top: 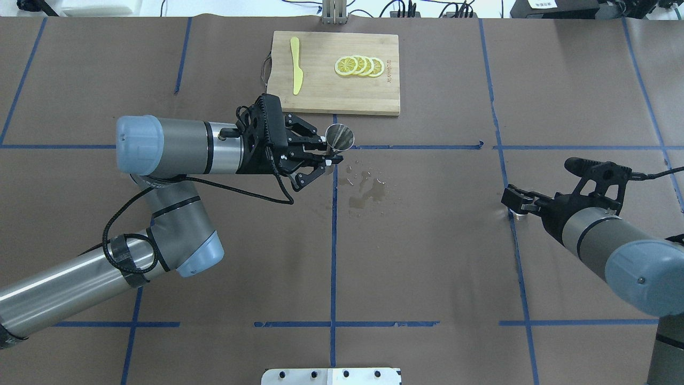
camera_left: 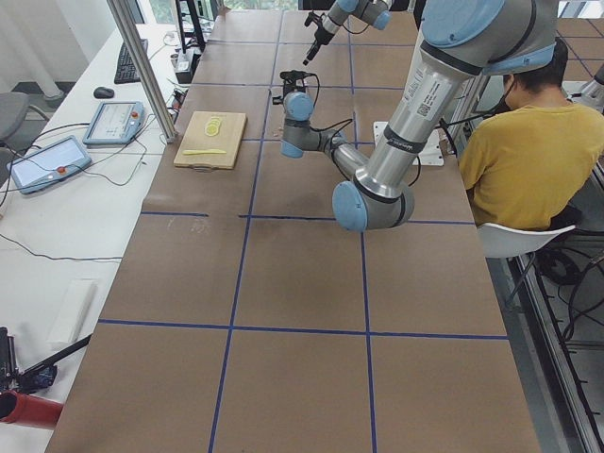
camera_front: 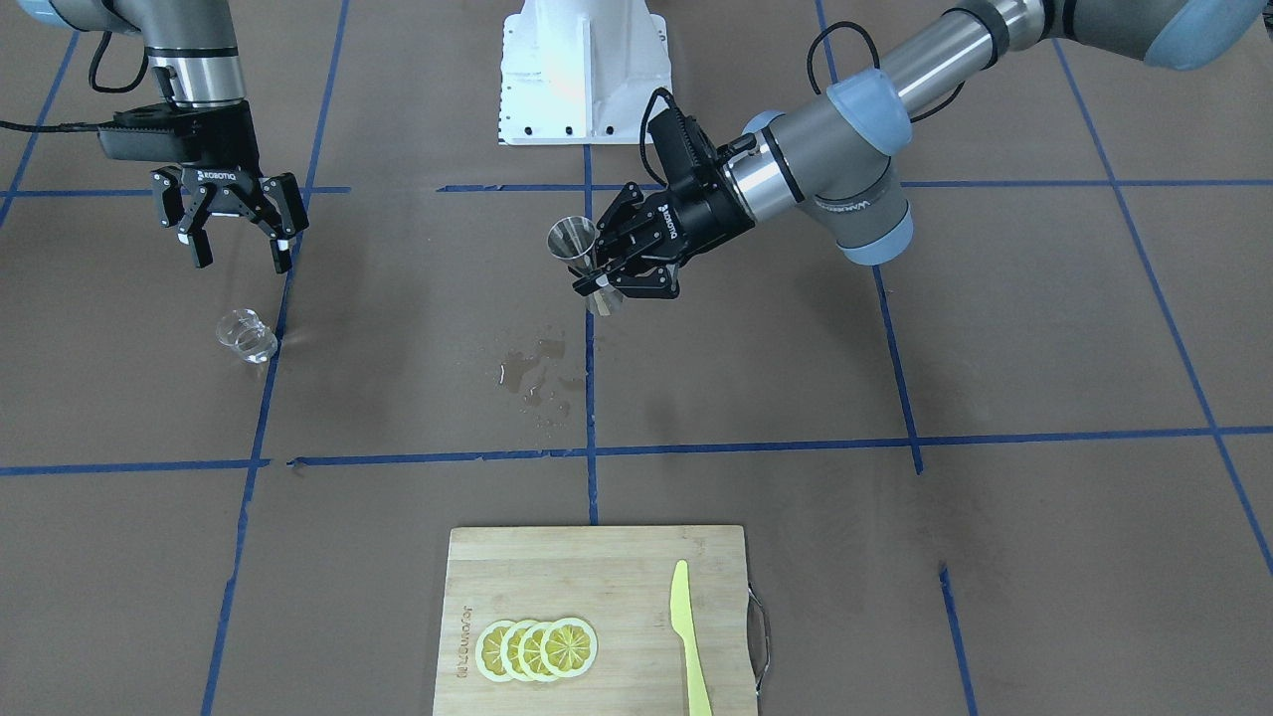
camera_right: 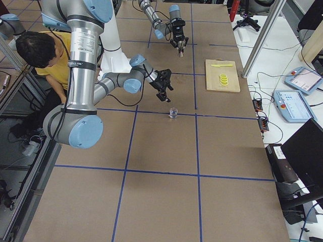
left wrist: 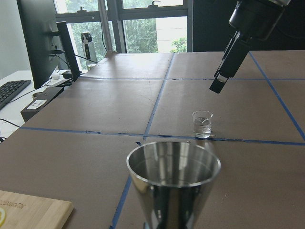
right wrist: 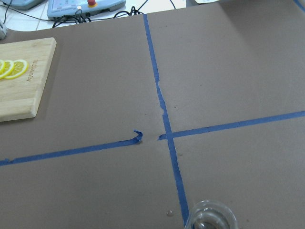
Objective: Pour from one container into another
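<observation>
Next, my right gripper moves down to the small clear glass cup. It should then close around the cup's sides (camera_front: 250, 339) (right wrist: 210, 221), just below the rim of the cup.
The small clear glass cup (camera_front: 246, 335) stands upright on the brown paper beside a blue tape line, and also shows in the left wrist view (left wrist: 202, 124) and at the bottom edge of the right wrist view (right wrist: 209, 220). My right gripper (camera_front: 242, 261) hangs open just above it, holding nothing. Near the table's middle, my left gripper (camera_front: 599, 282) is shut on the waist of a steel jigger (camera_front: 575, 242), held clear of the table. The jigger (left wrist: 173, 181) fills the left wrist view's foreground, mouth up. In the overhead view the right gripper (top: 515, 206) hides most of the cup.
A wet spill (camera_front: 537, 373) darkens the paper below the jigger. A wooden cutting board (camera_front: 597, 567) with lemon slices (camera_front: 537, 648) and a yellow knife (camera_front: 686, 636) lies at the operators' edge. A seated person (camera_left: 528, 142) is by the robot's base.
</observation>
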